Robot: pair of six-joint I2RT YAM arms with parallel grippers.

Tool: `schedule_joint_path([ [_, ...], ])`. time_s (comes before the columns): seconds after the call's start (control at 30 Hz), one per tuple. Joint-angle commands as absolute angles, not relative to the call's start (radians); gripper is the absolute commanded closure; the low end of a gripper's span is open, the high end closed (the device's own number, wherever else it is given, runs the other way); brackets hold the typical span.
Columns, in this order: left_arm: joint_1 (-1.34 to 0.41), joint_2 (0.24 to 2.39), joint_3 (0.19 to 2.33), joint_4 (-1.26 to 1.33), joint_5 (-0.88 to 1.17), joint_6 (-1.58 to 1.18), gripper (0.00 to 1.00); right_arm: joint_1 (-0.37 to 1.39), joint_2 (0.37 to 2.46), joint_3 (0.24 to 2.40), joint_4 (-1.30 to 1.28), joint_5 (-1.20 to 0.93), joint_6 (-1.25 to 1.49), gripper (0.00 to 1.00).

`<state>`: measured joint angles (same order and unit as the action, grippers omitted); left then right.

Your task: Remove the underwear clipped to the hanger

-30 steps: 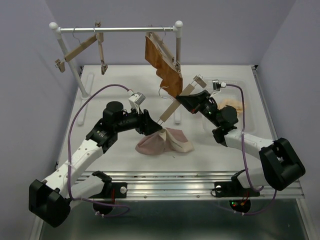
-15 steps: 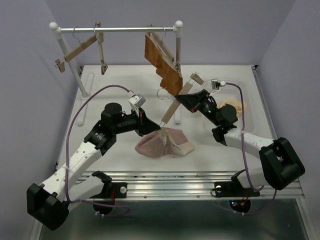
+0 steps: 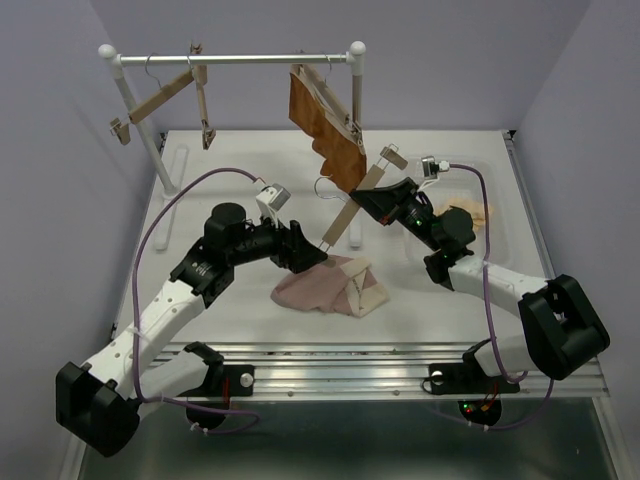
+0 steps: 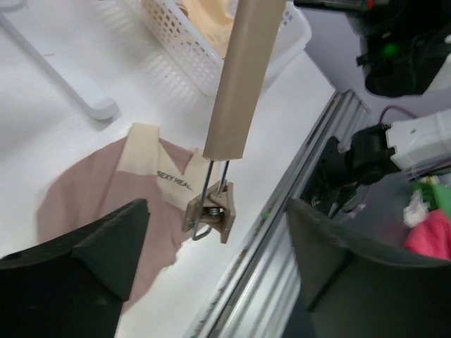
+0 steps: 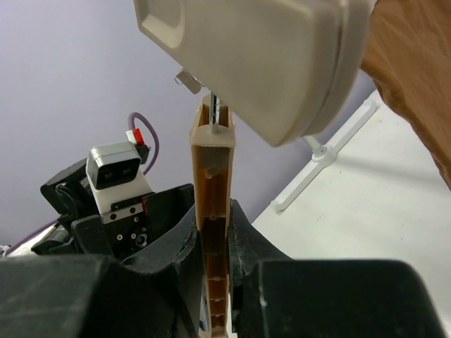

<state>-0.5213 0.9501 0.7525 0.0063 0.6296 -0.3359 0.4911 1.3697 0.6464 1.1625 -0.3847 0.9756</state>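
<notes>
My left gripper is at the hanger's empty lower clip, away from the hook, so it should move up and grab the hanger's bar (image 3: 345, 214) next to the hook.
The dusty pink underwear (image 3: 322, 286) lies on the table with its cream waistband to the right; it also shows in the left wrist view (image 4: 91, 204). The wooden hanger (image 3: 352, 203) is tilted above it, and its lower clip (image 4: 211, 215) hangs free of the fabric. My left gripper (image 3: 308, 255) is open, its jaws either side of that clip (image 4: 216, 208). My right gripper (image 3: 364, 203) is shut on the hanger's bar (image 5: 214, 232). The rust brown underwear (image 3: 325, 125) hangs clipped on the rack. The pale cream underwear (image 3: 466, 210) lies in the basket.
A white rack with a metal rod (image 3: 235, 58) stands at the back, with two empty wooden hangers (image 3: 160, 95) at its left. A white basket (image 3: 495, 235) sits at the right. The rack's white feet (image 3: 170, 185) lie on the table's left and near its middle.
The pink underwear, which rose to a peak at the hanger's lower clip, has come off it and lies flatter on the table. My left gripper opened wider round the clip.
</notes>
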Motion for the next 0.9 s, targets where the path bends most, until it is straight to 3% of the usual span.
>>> schedule_joint_path([
  [0.0, -0.515, 0.937, 0.821, 0.043, 0.583, -0.347, 0.01, 0.486, 1.361, 0.677, 1.216, -0.400, 0.953, 0.99],
  [0.2, -0.515, 0.985, 0.844, 0.142, 0.555, -0.371, 0.01, 0.486, 1.384, 0.655, 1.295, -0.440, 1.011, 0.99],
  [0.5, -0.523, 1.098, 0.850, 0.339, 0.676, -0.425, 0.01, 0.486, 1.397, 0.669, 1.319, -0.452, 1.025, 0.99],
  [0.67, -0.552, 1.147, 0.857, 0.367, 0.724, -0.428, 0.14, 0.486, 1.420, 0.672, 1.336, -0.445, 1.028, 0.99],
  [0.73, -0.555, 1.155, 0.865, 0.368, 0.729, -0.429, 0.26, 0.486, 1.428, 0.672, 1.345, -0.443, 1.029, 0.99],
  [0.77, -0.557, 1.154, 0.867, 0.373, 0.727, -0.428, 0.46, 0.486, 1.430, 0.670, 1.354, -0.446, 1.034, 0.99],
  [0.87, -0.560, 1.141, 0.862, 0.390, 0.724, -0.426, 0.74, 0.486, 1.436, 0.667, 1.345, -0.436, 1.031, 0.99],
])
